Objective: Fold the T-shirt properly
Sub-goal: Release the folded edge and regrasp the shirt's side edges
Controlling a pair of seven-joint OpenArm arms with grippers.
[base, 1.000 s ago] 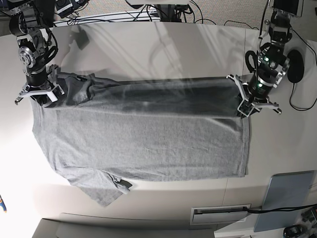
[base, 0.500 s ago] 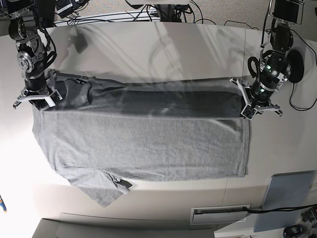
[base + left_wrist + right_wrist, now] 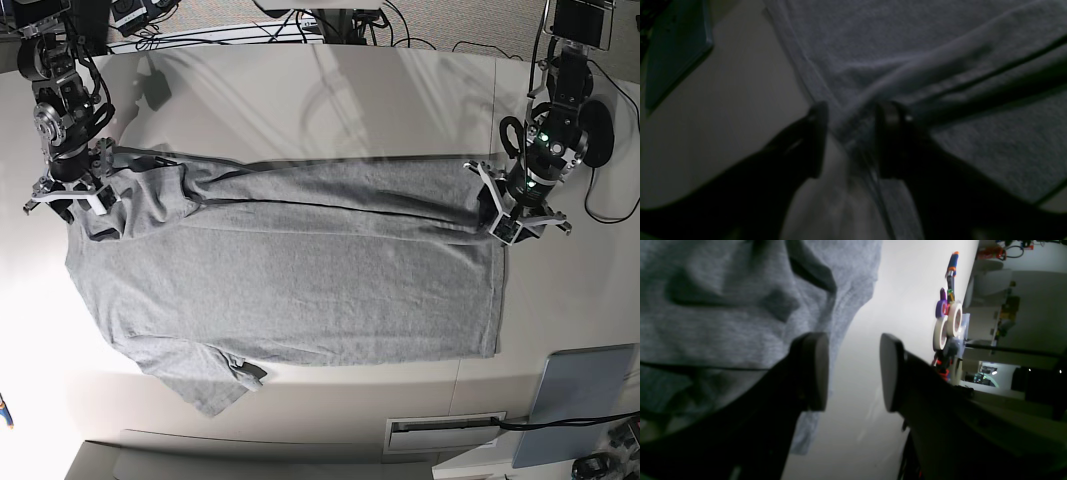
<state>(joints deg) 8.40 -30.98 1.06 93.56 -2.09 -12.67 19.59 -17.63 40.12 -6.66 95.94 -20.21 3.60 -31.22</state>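
Note:
The T-shirt's far edge lies far from the robot's arms, so next the left gripper should close on the near part (image 3: pixel 472 207) of the T-shirt and drag the T-shirt closer before gripping that far edge.
The heather-grey T-shirt (image 3: pixel 300 290) lies spread across the table, plain side up. Its near long edge is folded over onto the body, and one sleeve (image 3: pixel 205 380) sticks out at the far right. My left gripper (image 3: pixel 505 222) stands at the shirt's near left corner. In the left wrist view it (image 3: pixel 853 133) is open, its fingers apart with the hem corner lying loose between them. My right gripper (image 3: pixel 75 200) is at the near right corner by the shoulder. The right wrist view shows it (image 3: pixel 851 370) open over bare table, with the shirt (image 3: pixel 723 306) just beside one finger.
A blue-grey pad (image 3: pixel 580 400) lies at the far left corner of the table. A black object (image 3: pixel 600 130) and cables sit beside the left arm. A dark small object (image 3: pixel 158 90) rests at the far right. Tape rolls (image 3: pixel 952 323) stand beyond the table's right edge.
Both grippers have opened and let go of the lifted edge. The fold that was held stretched and raised between them now lies flat on the shirt.

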